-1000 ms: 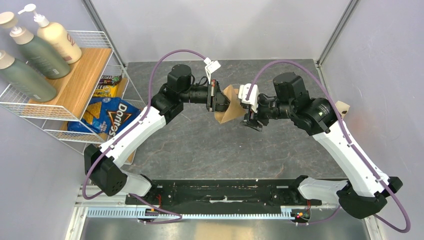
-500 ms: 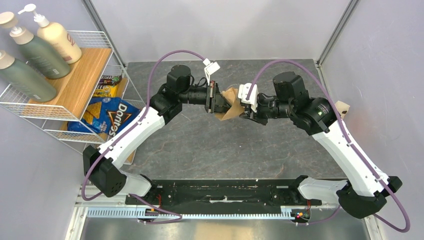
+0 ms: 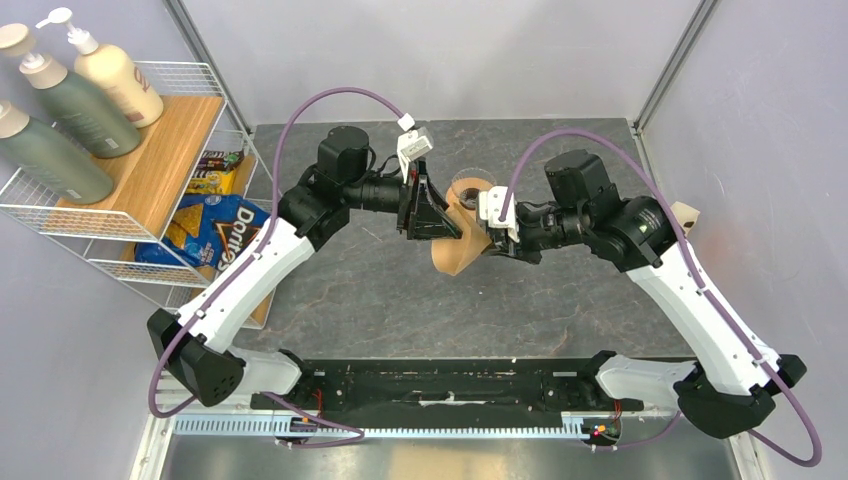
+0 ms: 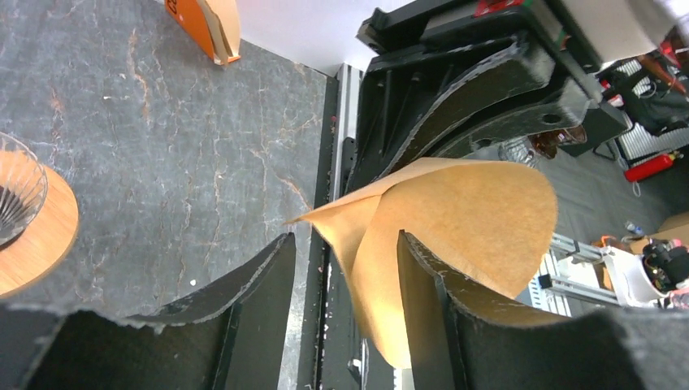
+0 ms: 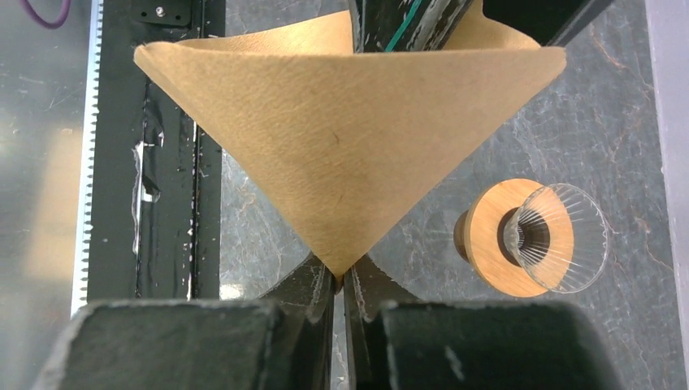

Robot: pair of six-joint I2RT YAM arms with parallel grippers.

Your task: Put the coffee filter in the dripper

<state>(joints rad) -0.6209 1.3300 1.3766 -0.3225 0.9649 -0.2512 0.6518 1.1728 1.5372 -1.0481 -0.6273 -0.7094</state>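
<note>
The coffee filter's tip is held by my right gripper and must go into the dripper, so my left gripper needs to back away and take the filter's side (image 3: 457, 252), freeing the filter's tip.
The coffee filter (image 3: 458, 247) is a tan paper cone spread open in the air between both arms, above the table. My right gripper (image 5: 340, 280) is shut on its pointed tip, with the cone (image 5: 349, 138) flaring away from the jaws. My left gripper (image 4: 343, 236) is open; one edge of the filter (image 4: 463, 219) hangs loosely between its fingers. The dripper (image 5: 528, 236), clear ribbed glass on a light-wood ring, stands on the table just beyond the filter (image 3: 468, 188) and shows at the left edge of the left wrist view (image 4: 32, 236).
A wire shelf (image 3: 190, 75) with pump bottles (image 3: 110, 75) stands at the far left, with a Doritos bag (image 3: 215, 235) beneath it. A bundle of brown papers in an orange holder (image 4: 203, 24) sits at the table's right side (image 3: 685, 215). A black rail (image 3: 450, 385) runs along the near edge.
The left gripper opened, let go of the filter and drew back to the left. The right gripper closed on the filter's tip. The filter now hangs lower, spread into a cone.
</note>
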